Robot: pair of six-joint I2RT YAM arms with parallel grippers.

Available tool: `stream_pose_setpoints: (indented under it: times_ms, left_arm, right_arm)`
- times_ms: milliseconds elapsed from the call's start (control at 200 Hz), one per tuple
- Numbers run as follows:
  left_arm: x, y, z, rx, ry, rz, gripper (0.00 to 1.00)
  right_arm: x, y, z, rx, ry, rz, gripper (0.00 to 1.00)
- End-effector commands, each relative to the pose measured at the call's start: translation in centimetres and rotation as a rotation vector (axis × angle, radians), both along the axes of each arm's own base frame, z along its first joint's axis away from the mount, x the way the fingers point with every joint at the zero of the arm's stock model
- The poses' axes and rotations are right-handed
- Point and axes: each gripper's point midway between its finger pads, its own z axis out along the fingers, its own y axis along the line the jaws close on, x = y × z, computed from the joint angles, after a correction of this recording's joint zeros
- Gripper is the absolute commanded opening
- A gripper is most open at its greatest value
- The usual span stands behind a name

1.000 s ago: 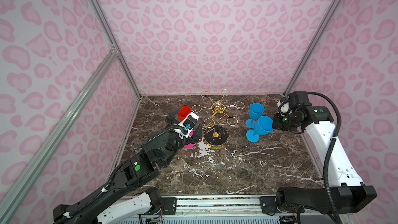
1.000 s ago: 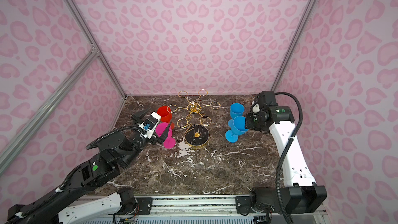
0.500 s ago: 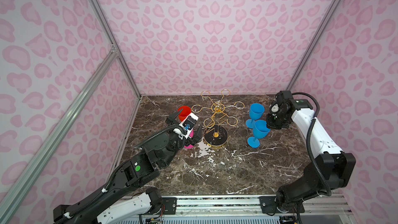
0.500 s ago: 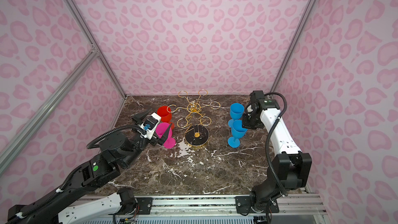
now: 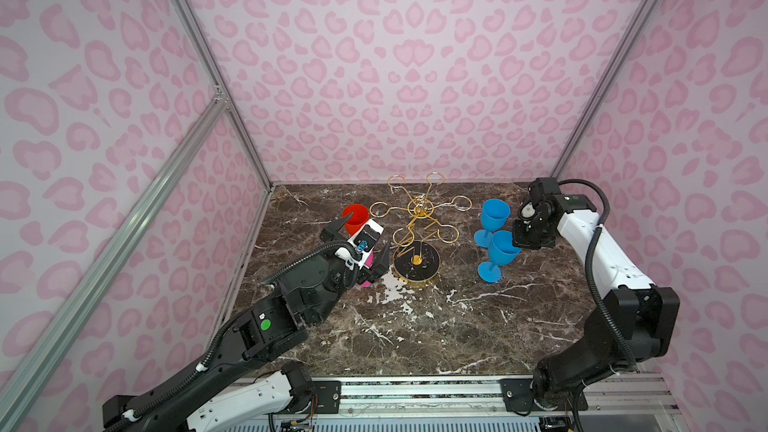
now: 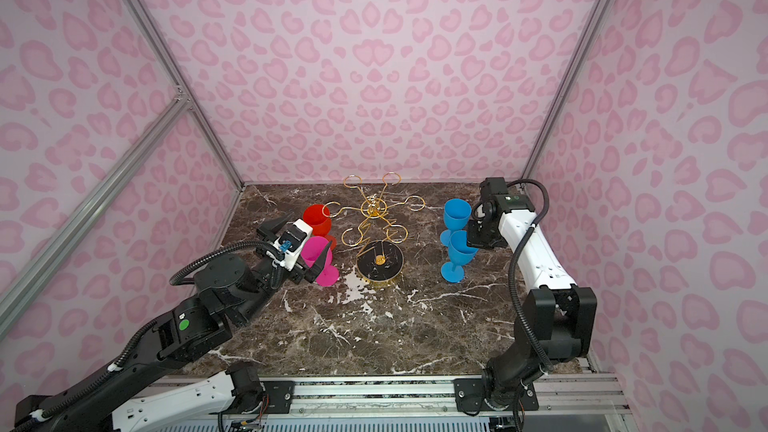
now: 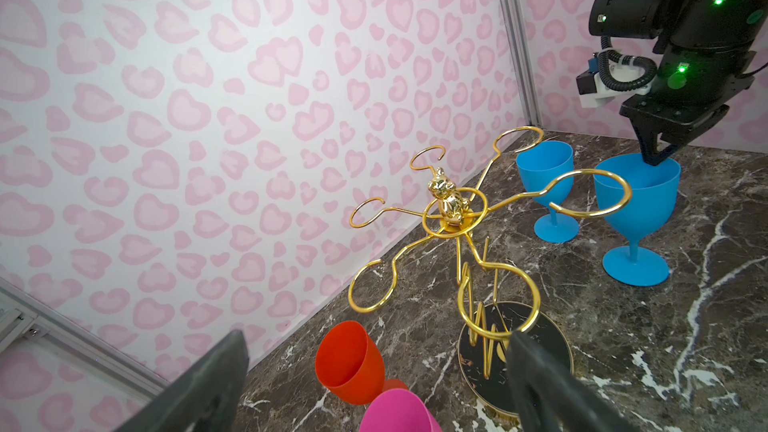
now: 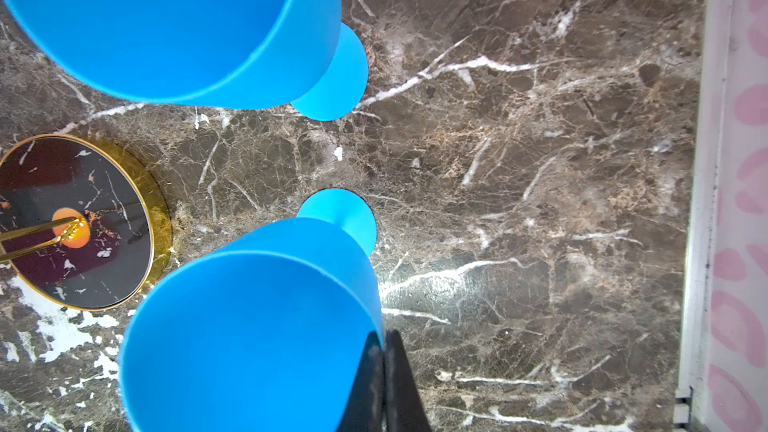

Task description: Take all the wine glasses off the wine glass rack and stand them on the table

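Observation:
The marble table (image 5: pixel 470 262) (image 8: pixel 270 197) has room just beside the rack's round black base. Next, I set the nearer blue wine glass down there with my right gripper.
The gold wire wine glass rack (image 5: pixel 422 211) (image 6: pixel 376 209) (image 7: pixel 449 205) stands mid-table on its round black base (image 8: pixel 75 222), and all its loops are bare. My right gripper (image 5: pixel 517 249) (image 6: pixel 471 248) (image 8: pixel 383 351) is shut on the rim of the nearer blue wine glass (image 5: pixel 504 249) (image 7: pixel 636 197) (image 8: pixel 249 338), one finger inside the bowl and one outside. That glass stands upright to the right of the rack. My left gripper (image 5: pixel 370 229) (image 6: pixel 308 231) (image 7: pixel 376 338) hangs open over a pink glass (image 6: pixel 318 251) (image 7: pixel 397 413), holding nothing.
A second blue glass (image 5: pixel 495 214) (image 8: pixel 166 22) stands just behind the held one. A red glass (image 5: pixel 356 216) (image 7: pixel 349 363) stands behind the pink one, left of the rack. The right wall's edge (image 8: pixel 702 201) runs close behind the right gripper.
The right arm has swung its elbow round and brought the blue glass from a tilt to upright, closer to the table. The left arm has not moved.

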Motion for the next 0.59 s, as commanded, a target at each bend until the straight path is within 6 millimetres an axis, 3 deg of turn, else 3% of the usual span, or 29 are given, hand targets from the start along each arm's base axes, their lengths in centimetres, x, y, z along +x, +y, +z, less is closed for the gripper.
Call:
stream_pose_setpoints:
  times_ms: [0,335,365,590]
  left_arm:
    - [0.0,0.3,0.7,-0.021,-0.013,0.009,0.98]
    - [0.0,0.2,0.7,-0.02,-0.01,0.007,0.98]
    - [0.0,0.2,0.7,-0.019,-0.009,0.007,0.98]
    - [-0.2,0.4,0.8,-0.024,-0.009,0.007,0.98]
  right_arm:
    - [-0.2,0.2,-0.6,-0.005,0.018,-0.002,0.0]
    - [0.5,2.0,-0.6,-0.025,0.025,0.042,0.0]
    - [1.2,2.3,0.4,-0.022,-0.007,0.047,0.0]
    - [2.2,4.3,0.4,-0.018,-0.013,0.076,0.0]
